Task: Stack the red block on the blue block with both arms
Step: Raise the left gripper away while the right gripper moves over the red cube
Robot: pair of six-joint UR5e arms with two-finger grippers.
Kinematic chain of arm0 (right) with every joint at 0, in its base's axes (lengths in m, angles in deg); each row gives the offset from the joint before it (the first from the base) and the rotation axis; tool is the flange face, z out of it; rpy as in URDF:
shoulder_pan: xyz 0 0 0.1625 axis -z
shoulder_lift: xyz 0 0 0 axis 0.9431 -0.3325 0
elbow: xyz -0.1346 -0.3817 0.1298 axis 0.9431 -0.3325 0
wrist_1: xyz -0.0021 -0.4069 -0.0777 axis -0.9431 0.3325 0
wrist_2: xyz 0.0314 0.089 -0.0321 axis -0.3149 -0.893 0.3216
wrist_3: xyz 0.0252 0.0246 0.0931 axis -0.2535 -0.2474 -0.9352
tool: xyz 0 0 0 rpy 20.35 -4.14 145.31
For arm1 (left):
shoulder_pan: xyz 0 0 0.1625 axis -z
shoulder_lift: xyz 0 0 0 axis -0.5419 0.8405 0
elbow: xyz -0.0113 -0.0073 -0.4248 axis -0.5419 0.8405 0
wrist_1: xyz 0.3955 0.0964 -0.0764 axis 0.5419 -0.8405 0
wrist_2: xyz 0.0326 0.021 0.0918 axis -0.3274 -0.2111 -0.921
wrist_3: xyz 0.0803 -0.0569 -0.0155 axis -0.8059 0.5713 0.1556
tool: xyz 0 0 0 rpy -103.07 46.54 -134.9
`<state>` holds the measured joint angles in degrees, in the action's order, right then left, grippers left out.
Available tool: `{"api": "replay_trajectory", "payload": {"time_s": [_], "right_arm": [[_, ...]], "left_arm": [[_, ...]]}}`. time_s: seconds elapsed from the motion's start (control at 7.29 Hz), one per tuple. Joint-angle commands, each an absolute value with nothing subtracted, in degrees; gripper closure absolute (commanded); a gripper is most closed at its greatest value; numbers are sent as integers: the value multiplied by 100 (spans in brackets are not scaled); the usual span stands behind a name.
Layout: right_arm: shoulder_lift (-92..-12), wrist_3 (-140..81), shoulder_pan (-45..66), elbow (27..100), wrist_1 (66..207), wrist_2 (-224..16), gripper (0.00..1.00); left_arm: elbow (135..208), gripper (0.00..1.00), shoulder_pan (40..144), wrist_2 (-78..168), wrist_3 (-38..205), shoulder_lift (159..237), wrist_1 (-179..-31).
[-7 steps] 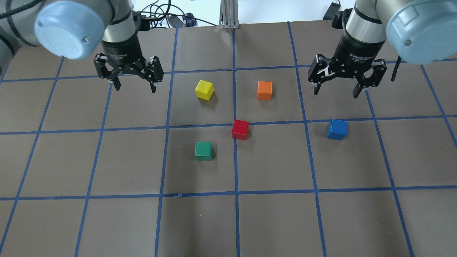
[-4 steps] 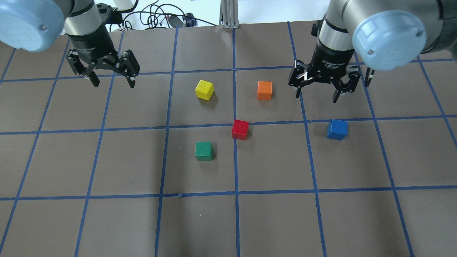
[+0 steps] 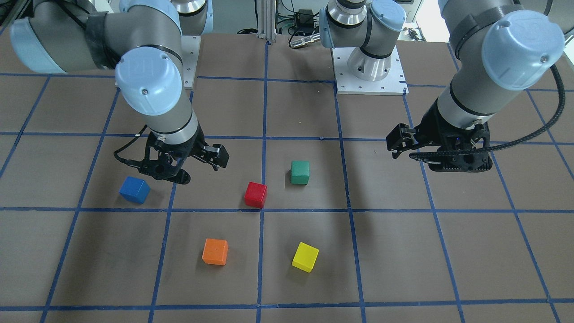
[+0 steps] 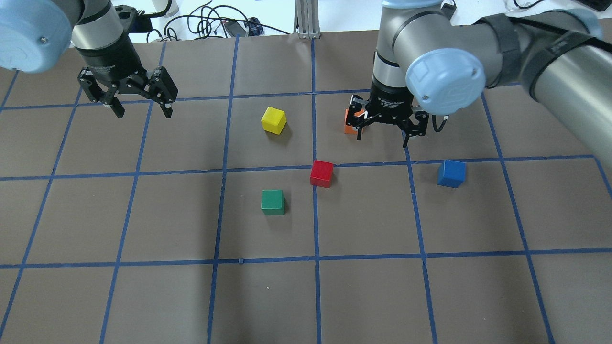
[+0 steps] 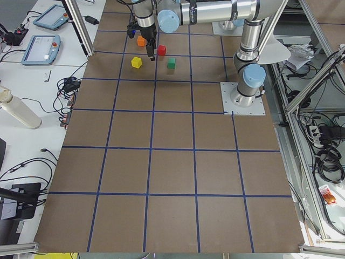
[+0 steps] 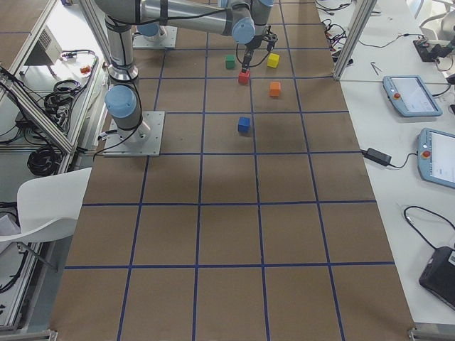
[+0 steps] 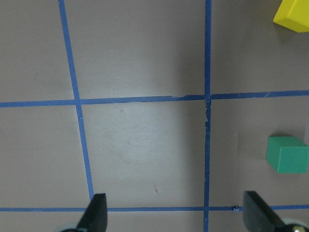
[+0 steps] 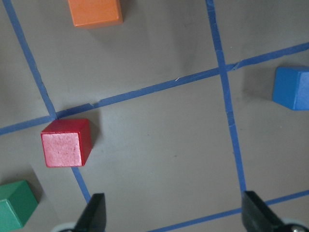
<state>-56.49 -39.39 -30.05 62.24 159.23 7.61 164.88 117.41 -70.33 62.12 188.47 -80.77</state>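
Note:
The red block has sides that face the green cube and the blue block. Next, my right gripper closes on those sides of the red block (image 3: 256, 194) (image 8: 66, 145).
The red block (image 4: 322, 173) sits on a blue tape line near the table's middle; it also shows in the right wrist view (image 8: 66, 143) and the front view (image 3: 255, 194). The blue block (image 4: 451, 173) stands apart to its right, at the right edge of the right wrist view (image 8: 292, 88). My right gripper (image 4: 382, 138) is open and empty. It hovers between and behind the two blocks, over the orange cube's right side. My left gripper (image 4: 143, 113) is open and empty at the far left, away from all the cubes.
An orange cube (image 4: 350, 125) is partly hidden behind my right gripper. A yellow cube (image 4: 274, 120) lies back of centre. A green cube (image 4: 273, 202) lies front-left of the red block. Brown table covering with a blue tape grid (image 4: 315, 258); cables at the far edge (image 4: 215, 21).
My right gripper has swung left, from the far right to beside the orange cube. My left gripper has drawn left and back. The cubes have not moved.

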Motion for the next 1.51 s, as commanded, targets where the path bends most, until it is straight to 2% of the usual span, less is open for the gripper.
{"api": "replay_trajectory", "payload": {"time_s": [0.0,0.55,1.37], "right_arm": [[-5255,-4658,-3251,6221,16405,744,0],[-4631,-5425,-3708,6212,17309,683,0],[-4199,-5724,-3902,6212,17637,436,0]], "left_arm": [[16505,0,11736,-7033,6216,18812,-8068],[16531,0,11745,-7033,6225,18829,-8068],[16557,0,11736,-7033,6198,18847,-8068]]}}
